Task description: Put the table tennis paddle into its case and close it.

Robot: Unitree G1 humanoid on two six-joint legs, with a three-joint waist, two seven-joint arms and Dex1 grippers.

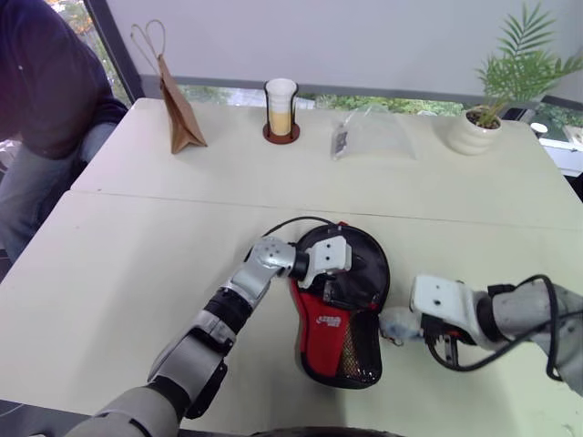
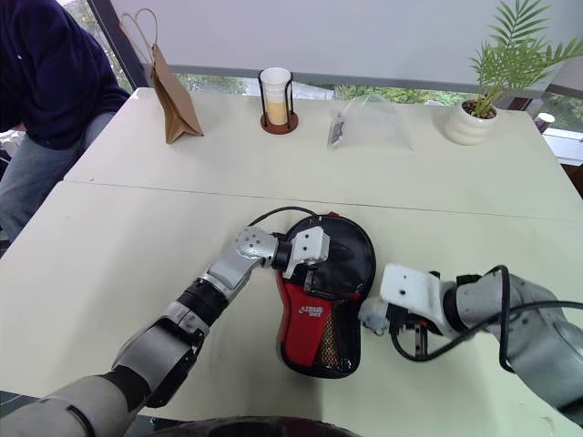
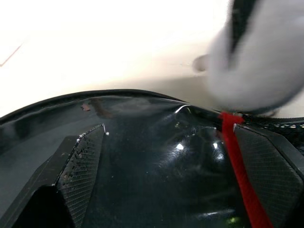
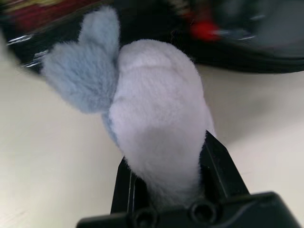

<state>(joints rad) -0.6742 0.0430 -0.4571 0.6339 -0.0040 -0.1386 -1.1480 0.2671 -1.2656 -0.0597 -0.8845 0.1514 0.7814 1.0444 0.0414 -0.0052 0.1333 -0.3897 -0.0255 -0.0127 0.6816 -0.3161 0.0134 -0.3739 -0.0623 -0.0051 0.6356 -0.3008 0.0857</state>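
I should release the grey-blue fuzzy lump, now at the case's edge, with my right gripper on the table [image 1: 431, 328] just beside the case's mesh pocket.
The case [image 1: 339, 314] lies flat on the table near me, black with a red panel and a mesh pocket, its round end pointing away from me. My left gripper [image 1: 350, 277] rests open on that round end, its fingers [image 3: 83, 166] spread wide over the glossy black surface. Just right of the case, my right gripper [image 4: 166, 178] is shut on a grey-blue fuzzy lump [image 4: 156, 123], seen at the case's right edge [image 1: 397, 324]. The table tennis paddle is hidden.
Along the far side of the cream table [image 1: 164, 273] stand a brown paper bag [image 1: 178, 114], a cup in a black holder [image 1: 281, 111], a clear plastic bag [image 1: 369, 137] and a potted plant [image 1: 478, 127]. A person [image 1: 41, 100] sits at the far left corner.
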